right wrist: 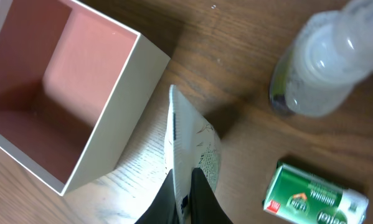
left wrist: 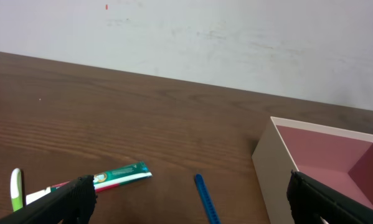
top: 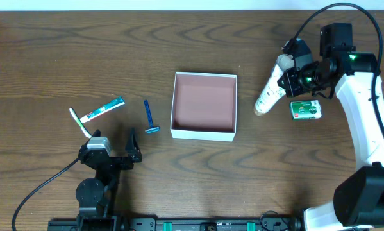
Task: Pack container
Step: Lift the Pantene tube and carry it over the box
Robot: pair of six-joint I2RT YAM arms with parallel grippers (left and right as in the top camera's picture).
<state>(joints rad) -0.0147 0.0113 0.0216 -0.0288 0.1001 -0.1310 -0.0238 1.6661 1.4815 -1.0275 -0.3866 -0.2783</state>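
The white tube will go down inside the container's far corner on the blue razor's side (top: 184,90), where I will set it with my right gripper.
The container (top: 203,130), a square white box with a reddish-brown inside, stands open and empty at the table's middle. It also shows in the left wrist view (left wrist: 267,162) and the right wrist view (right wrist: 121,93). My right gripper (top: 287,79) (right wrist: 187,186) is shut on the flat end of a white tube (top: 267,95) (right wrist: 205,146), just right of the container. My left gripper (top: 109,153) (left wrist: 189,186) is open and empty at the front left, well short of the container.
A green soap box (top: 306,110) (right wrist: 314,199) lies right of the tube. A clear bottle (right wrist: 323,68) is near it. At the left lie a toothpaste tube (top: 103,109) (left wrist: 121,176), a toothbrush (top: 79,122) (left wrist: 15,190) and a blue razor (top: 149,117) (left wrist: 205,199).
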